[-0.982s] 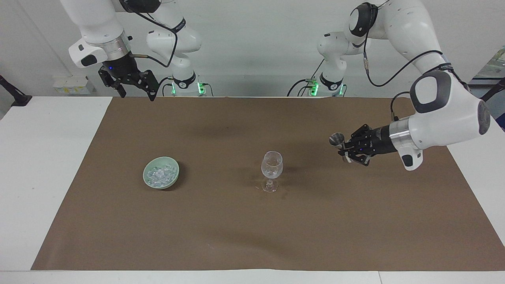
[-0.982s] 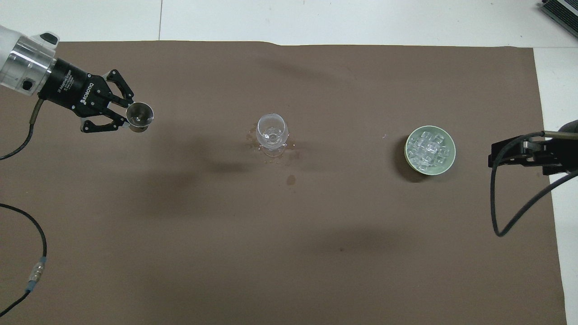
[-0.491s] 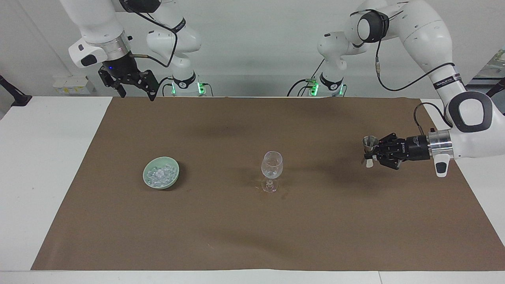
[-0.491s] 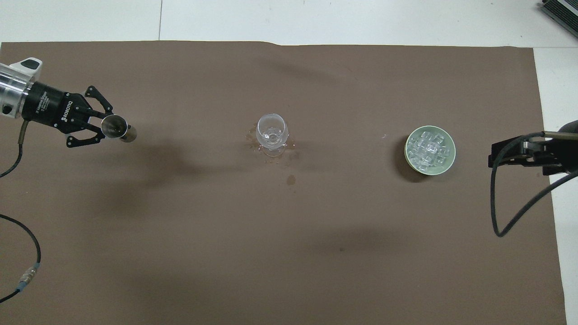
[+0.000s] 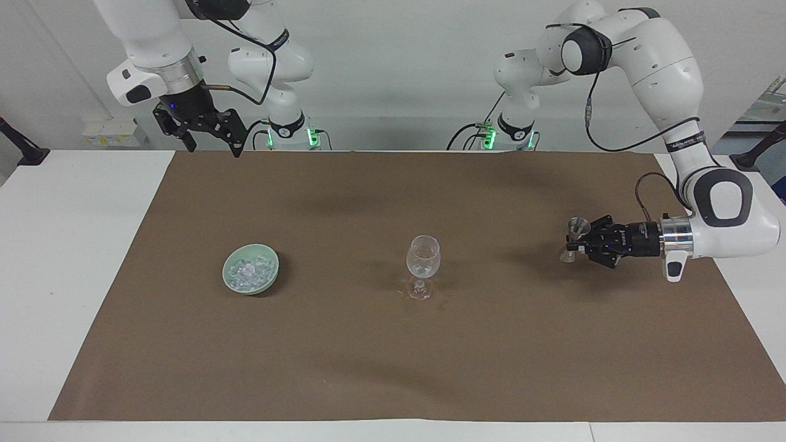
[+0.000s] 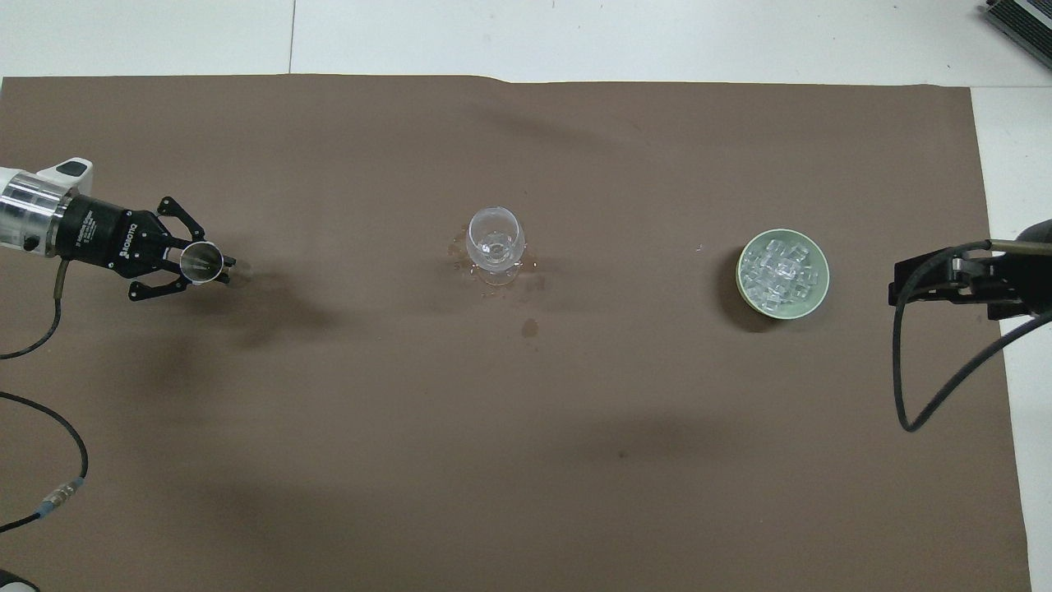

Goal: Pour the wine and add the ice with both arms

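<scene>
Next, I set the small metal measuring cup on the bare brown mat (image 6: 256, 307) just past my left gripper's fingertips.
A clear stemmed glass (image 5: 423, 258) (image 6: 495, 238) stands upright mid-mat. The wine itself is out of view. Ice (image 5: 250, 270) (image 6: 781, 270) fills a pale green bowl (image 5: 228, 277) (image 6: 824, 278) toward the right arm's end. My left gripper (image 5: 579, 243) (image 6: 205, 265) is shut on a small metal measuring cup (image 5: 575, 228) (image 6: 200, 260), held upright low over the mat toward the left arm's end, well apart from the glass. My right gripper (image 5: 214, 149) (image 6: 900, 284) waits open and empty, raised over the mat's edge near the bowl's end.
A brown mat (image 5: 393, 368) (image 6: 526, 460) covers the table's middle, with white table (image 5: 67, 276) at both ends. Damp spots (image 6: 530, 328) mark the mat around the glass's foot. A loose cable (image 6: 49, 427) trails by the left arm.
The left gripper carried the measuring cup away from the glass toward the left arm's end, lowered it and turned it upright. The right arm has not moved.
</scene>
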### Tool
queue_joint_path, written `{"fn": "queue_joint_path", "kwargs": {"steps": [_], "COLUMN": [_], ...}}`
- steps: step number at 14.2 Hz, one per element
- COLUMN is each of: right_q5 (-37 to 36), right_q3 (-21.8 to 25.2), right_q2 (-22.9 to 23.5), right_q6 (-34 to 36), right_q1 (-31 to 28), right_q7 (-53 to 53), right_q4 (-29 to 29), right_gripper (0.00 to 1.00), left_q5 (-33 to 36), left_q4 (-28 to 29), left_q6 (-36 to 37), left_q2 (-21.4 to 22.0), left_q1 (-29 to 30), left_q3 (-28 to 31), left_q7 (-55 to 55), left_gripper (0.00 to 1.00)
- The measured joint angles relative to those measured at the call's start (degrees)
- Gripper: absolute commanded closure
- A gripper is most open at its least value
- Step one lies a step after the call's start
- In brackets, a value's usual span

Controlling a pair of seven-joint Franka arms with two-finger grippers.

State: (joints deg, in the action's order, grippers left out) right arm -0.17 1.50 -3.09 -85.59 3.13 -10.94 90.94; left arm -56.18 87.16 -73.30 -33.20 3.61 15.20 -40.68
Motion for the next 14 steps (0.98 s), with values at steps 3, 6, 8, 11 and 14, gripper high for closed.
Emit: {"fn": "queue_joint_path", "kwargs": {"steps": [3,6,8,11,14], "right_q5": [0.0,0.0,0.0,0.0,0.0], "right_q3": [-0.3,-0.7,-0.8,-0.9,-0.9], "right_q2": [0.0,-0.1,-0.1,0.6,4.2], "right_q6": [0.7,0.8,-0.7,-5.0,-10.9], "right_q1": [0.1,0.4,0.4,0.4,0.4], "right_q7": [0.0,0.0,0.0,0.1,1.3], "right_q4": [0.0,0.0,0.1,1.6,3.2], "right_gripper": [0.0,0.0,0.0,0.0,0.0], "left_q5": [-0.1,-0.3,-0.4,-0.4,-0.4], "left_q4": [3.2,4.3,4.3,4.4,4.4], "left_q6": [0.0,0.0,0.0,0.0,0.0], "left_q2": [-0.3,-1.3,-1.9,-3.0,-4.1], "left_q1": [0.5,1.1,1.3,1.3,1.3], "left_q3": [0.2,0.3,0.3,0.4,0.6], "left_q7": [4.1,8.1,8.9,10.1,11.0], "left_gripper": [1.0,1.0,1.0,1.0,1.0]}}
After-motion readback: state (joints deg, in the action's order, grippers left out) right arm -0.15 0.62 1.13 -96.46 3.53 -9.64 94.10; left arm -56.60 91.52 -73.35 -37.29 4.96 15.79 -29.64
